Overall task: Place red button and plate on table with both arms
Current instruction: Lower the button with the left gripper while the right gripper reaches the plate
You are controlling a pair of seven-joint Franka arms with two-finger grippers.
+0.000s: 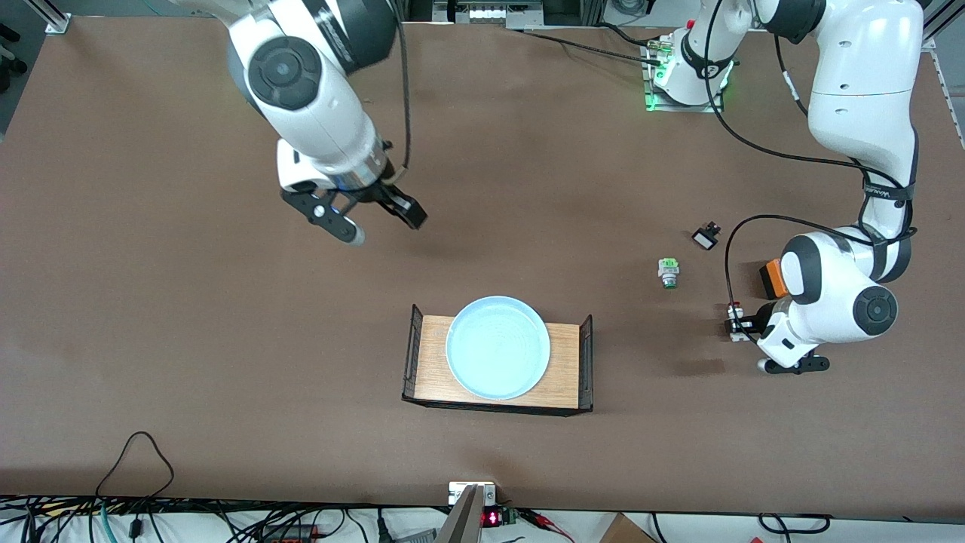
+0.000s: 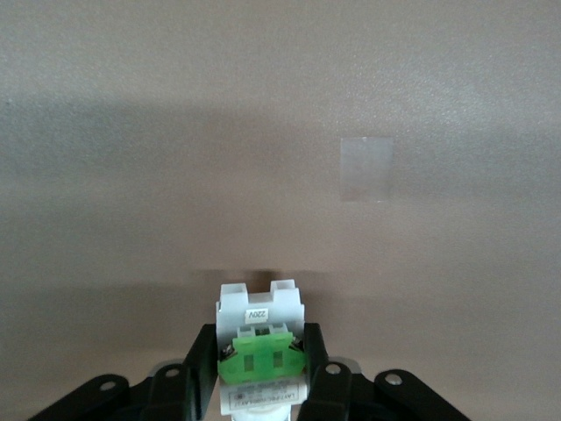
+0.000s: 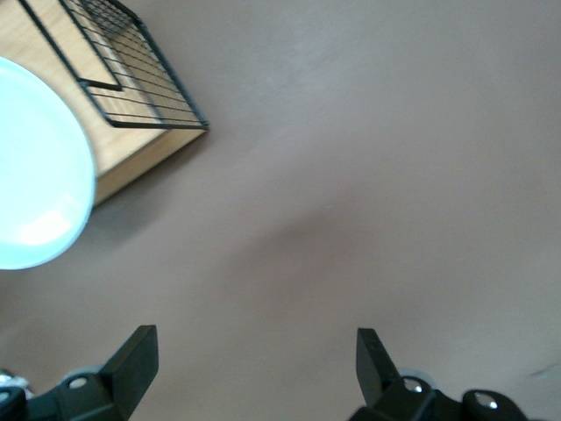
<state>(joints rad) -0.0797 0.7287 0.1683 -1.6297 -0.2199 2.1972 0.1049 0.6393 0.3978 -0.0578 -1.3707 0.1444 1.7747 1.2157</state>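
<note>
Next, my right gripper goes to the light blue plate's edge (image 1: 465,309) (image 3: 90,197) on the side closest to that gripper and closes there.
The light blue plate (image 1: 497,347) lies on a light-wood tray (image 1: 562,362) in the middle of the brown table (image 1: 188,339). The plate's edge also shows in the right wrist view (image 3: 35,175). My left gripper (image 1: 737,323) is shut on the red button (image 1: 733,309) and holds it over the table toward the left arm's end. In the left wrist view the fingers (image 2: 203,360) clamp the red button's (image 2: 261,311) white body and green block, and the left gripper (image 2: 261,355) points at bare table. My right gripper (image 1: 384,224) is open and empty over the table; in its wrist view (image 3: 257,346) its fingers are wide apart.
A green-and-silver switch (image 1: 668,273) and a small black part with a white face (image 1: 706,238) lie on the table near the left gripper. The tray has black wire ends (image 3: 131,70). A pale square patch (image 2: 365,168) marks the table. Cables run along the table's near edge.
</note>
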